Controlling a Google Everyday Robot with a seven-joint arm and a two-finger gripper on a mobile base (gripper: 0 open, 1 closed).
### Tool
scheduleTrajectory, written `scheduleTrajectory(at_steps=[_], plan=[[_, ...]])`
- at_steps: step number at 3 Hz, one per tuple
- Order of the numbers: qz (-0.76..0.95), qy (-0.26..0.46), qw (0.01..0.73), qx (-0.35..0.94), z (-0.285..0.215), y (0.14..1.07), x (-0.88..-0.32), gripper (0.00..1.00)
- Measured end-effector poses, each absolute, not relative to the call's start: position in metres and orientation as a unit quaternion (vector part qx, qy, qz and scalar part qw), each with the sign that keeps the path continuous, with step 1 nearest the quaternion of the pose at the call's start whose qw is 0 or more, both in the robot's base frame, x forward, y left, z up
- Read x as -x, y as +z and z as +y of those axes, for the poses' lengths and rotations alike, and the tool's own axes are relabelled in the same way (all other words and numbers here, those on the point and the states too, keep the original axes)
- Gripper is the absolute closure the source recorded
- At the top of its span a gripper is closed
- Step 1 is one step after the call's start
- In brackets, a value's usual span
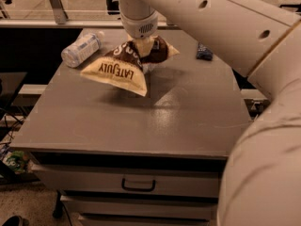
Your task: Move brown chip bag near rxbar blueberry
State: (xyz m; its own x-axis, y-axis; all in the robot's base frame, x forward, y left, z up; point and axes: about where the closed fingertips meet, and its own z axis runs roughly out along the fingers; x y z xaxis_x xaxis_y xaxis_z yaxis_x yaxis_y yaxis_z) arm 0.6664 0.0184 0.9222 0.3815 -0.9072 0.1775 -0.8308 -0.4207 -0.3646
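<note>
My gripper is going to the spot close beside the rxbar blueberry [167,45], on the side facing the water bottle. It will let go of the brown chip bag there.
The brown chip bag [123,66] hangs in the air above the grey table [141,121], its cream "LATE JULY" end tilted toward me and its shadow below on the tabletop. My gripper [142,49] comes down from the white arm and is shut on the bag's dark brown middle. The rxbar blueberry [204,52], a small dark blue bar, lies flat at the table's far right edge, partly hidden by the arm, well to the right of the bag.
A clear plastic water bottle [81,49] lies on its side at the table's far left corner. The table has a drawer with a handle [138,186] at the front. My white arm fills the right side of the view.
</note>
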Motion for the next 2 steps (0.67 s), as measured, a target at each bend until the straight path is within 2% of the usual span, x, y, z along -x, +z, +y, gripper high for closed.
scheduleTrajectory(at_steps=[2], plan=[[0.611,-0.186,0.128,0.759,-0.022,0.944,-0.749,1.0]])
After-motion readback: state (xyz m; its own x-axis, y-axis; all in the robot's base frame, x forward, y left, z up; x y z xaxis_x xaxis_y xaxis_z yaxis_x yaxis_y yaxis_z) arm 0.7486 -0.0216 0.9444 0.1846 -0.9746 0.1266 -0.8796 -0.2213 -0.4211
